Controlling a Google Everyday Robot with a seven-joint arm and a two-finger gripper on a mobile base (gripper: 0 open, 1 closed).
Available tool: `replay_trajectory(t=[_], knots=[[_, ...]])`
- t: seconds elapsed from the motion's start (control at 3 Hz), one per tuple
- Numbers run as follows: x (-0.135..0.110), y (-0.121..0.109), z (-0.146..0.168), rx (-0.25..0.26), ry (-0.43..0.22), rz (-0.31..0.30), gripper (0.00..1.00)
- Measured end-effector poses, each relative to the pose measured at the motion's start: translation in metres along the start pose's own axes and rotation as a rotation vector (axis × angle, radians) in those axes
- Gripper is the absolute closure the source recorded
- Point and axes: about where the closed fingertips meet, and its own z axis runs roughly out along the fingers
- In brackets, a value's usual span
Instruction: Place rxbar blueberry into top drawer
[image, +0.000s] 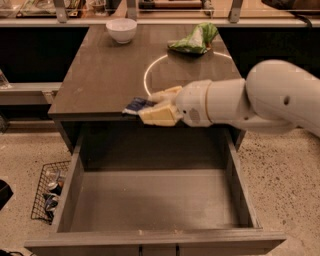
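Note:
I need to use my gripper to set the rxbar blueberry down on the top drawer's bare bottom, toward the wire basket side (119, 182).
My gripper (150, 106) reaches in from the right on a white arm and is shut on the rxbar blueberry (136, 105), a small dark bar with pale lettering whose end sticks out to the left of the fingers. The bar is held at the table's front edge, just above the back of the top drawer (155, 210). The drawer is pulled wide open below, a deep grey-brown box with a bare floor.
On the grey-brown table (100, 75) a white bowl (121, 29) stands at the back left and a green-and-white chip bag (194, 40) lies at the back right. A wire basket (47, 192) sits on the floor left of the drawer.

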Motion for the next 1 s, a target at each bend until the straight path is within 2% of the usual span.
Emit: replay_trajectory(t=[0.33,0.67,1.0], knots=[[0.073,0.044,0.010,-0.063,-0.047,0.103,1.00],[0.172,0.078,0.039,-0.133,-0.066,0.226,1.00],[0.207,0.088,0.068,-0.192,-0.053,0.262,1.00]])
